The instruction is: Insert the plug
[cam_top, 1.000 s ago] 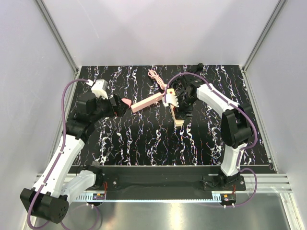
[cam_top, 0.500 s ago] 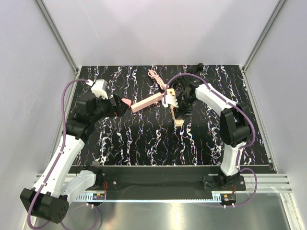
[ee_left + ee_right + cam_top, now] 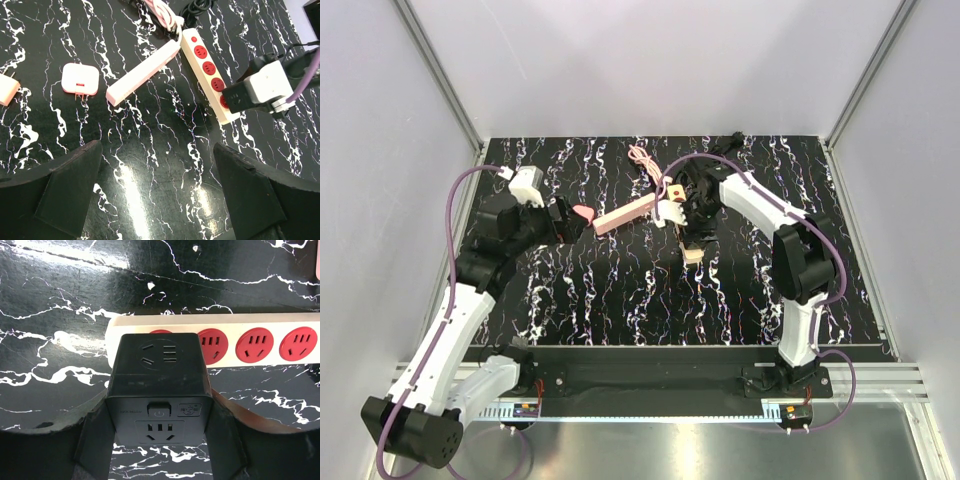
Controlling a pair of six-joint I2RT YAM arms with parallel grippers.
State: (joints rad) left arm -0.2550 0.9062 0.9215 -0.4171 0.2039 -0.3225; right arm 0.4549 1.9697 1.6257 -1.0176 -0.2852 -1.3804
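Note:
The black cube-shaped plug will stay with my right gripper until I let go of it on the near end socket of the cream power strip (image 3: 690,241) (image 3: 163,348).
My right gripper (image 3: 159,410) is shut on a black cube-shaped plug (image 3: 159,385), one finger on each side. The cube hangs over the end of a cream power strip (image 3: 260,342) with red sockets and covers most of the end socket; I cannot tell whether it touches. In the top view the right gripper (image 3: 692,215) is above the strip (image 3: 694,252) at centre right. My left gripper (image 3: 156,150) stands open over bare table, apart from the strip (image 3: 210,70). In the top view the left gripper (image 3: 570,222) is to the left.
A pink bar (image 3: 625,213) lies slantwise beside the strip's far end. A small pink square plug (image 3: 80,79) and another pale plug (image 3: 6,89) lie to its left. Pink cable (image 3: 642,160) and black cable (image 3: 730,140) are coiled at the back. White walls surround the table.
The right arm has shifted a little toward the left and back along the strip with the black plug in its grip. The left arm has not moved.

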